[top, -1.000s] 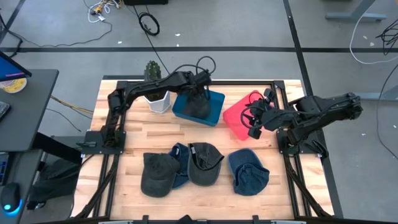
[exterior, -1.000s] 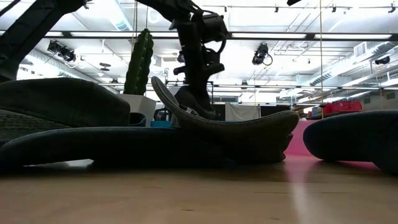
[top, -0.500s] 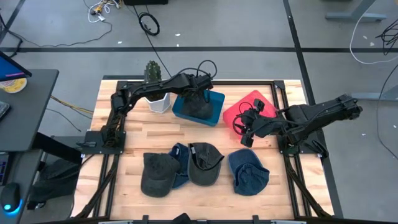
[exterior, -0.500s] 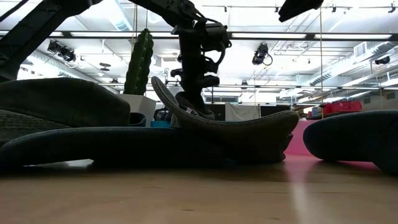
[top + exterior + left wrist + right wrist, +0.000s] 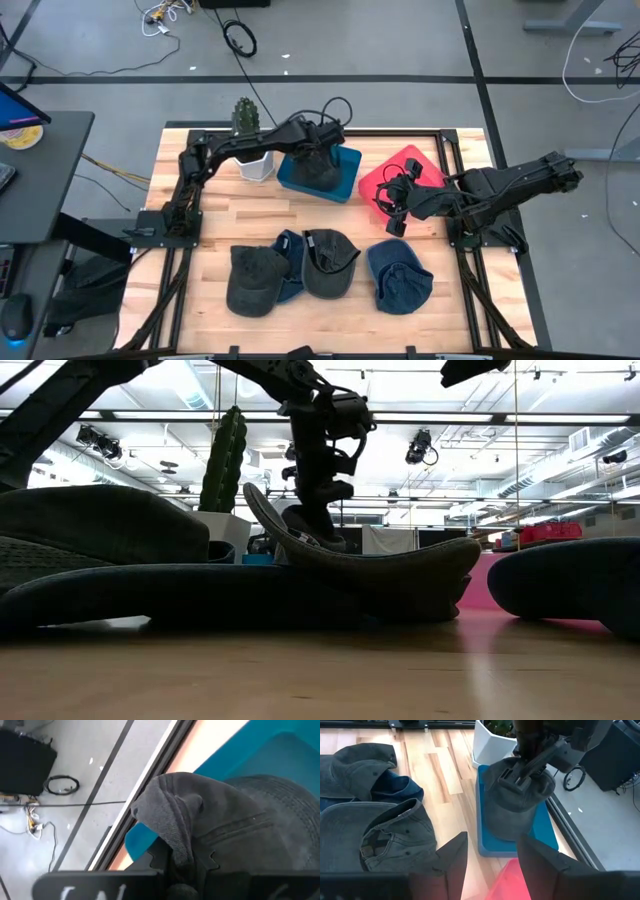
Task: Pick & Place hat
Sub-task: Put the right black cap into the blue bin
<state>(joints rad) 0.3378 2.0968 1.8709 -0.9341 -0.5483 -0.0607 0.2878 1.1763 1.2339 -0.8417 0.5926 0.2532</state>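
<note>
Next, my left gripper lets go of the dark grey hat inside the blue bin [image 5: 314, 170] [image 5: 250, 825], toward the bin's end near the white pot.
A dark grey hat [image 5: 516, 812] hangs in the blue bin [image 5: 345, 178] at the table's far middle, with my left gripper [image 5: 322, 152] shut on it from above. In the left wrist view the hat [image 5: 240, 820] takes up the middle and right of the picture, over the bin [image 5: 280, 750]. My right gripper [image 5: 492, 865] stands open over the near left corner of the red bin [image 5: 385, 180], touching nothing. Several more hats lie along the near edge: a grey one [image 5: 252, 280] overlapping a blue one [image 5: 290, 262], another grey [image 5: 328, 262] and another blue [image 5: 400, 276]. My left gripper pinches a bunched fold of the hat's cloth [image 5: 177, 837] at its top between its two fingers. The fingers [image 5: 519, 776] come slanting down from the table's left. The hat hangs below them with its lower part [image 5: 507, 832] down in the blue bin.
A white pot [image 5: 256, 165] with a cactus [image 5: 244, 114] stands just left of the blue bin. Bare wood lies between the bins and the row of hats [image 5: 250, 215]. A dark metal frame [image 5: 455, 240] runs along the table's sides.
My right gripper has sunk and gone toward the table's left and near side, from over the red bin's middle to its near left corner, then kept still. My left gripper has rolled its wrist a little with the hat still in the blue bin.
</note>
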